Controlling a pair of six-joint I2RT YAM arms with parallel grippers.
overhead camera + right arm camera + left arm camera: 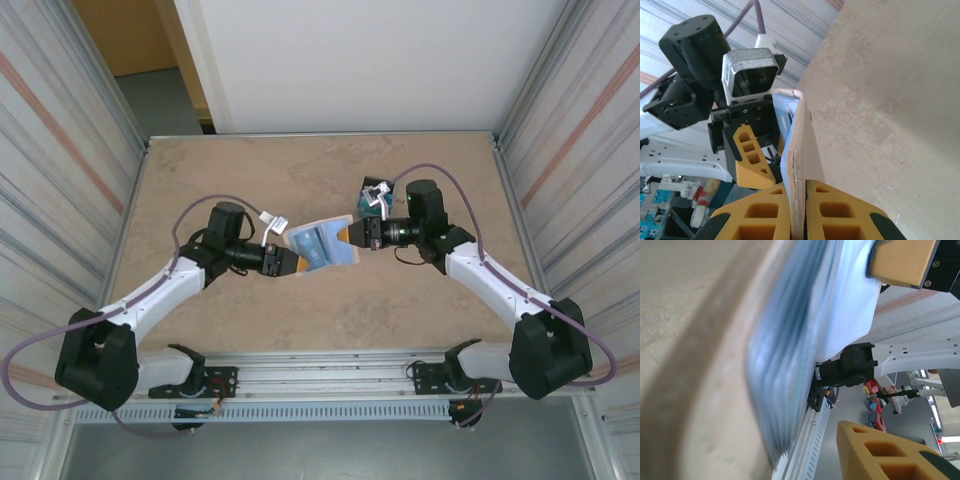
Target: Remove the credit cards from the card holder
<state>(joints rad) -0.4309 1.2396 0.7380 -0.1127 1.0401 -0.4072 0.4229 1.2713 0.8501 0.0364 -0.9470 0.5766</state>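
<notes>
My right gripper is holding the card holder crooked as it hangs, so my left gripper will grip the pocket side (pixel 304 248) and lay the holder flat before taking the credit cards.
The card holder (pixel 322 244) hangs spread open above the table's middle, its light blue inside facing up. Teal-blue credit cards (pixel 318 243) sit in its pockets. My right gripper (pixel 352 232) is shut on the holder's right edge; in the right wrist view both yellow fingers pinch the beige edge (pixel 800 140) at the right gripper (pixel 805 187). My left gripper (pixel 293 262) is at the holder's lower left corner, jaws parted. One of its fingers (pixel 752 155) stands a little clear of the blue inside; the other is hidden. The holder (pixel 785 355) is a close blur beside the left finger (pixel 880 450).
A small dark-edged box (pixel 375 196) with blue-green contents lies on the beige table (pixel 240 180) just behind the right gripper. Striped walls close both sides, and a rail (pixel 330 375) runs along the near edge.
</notes>
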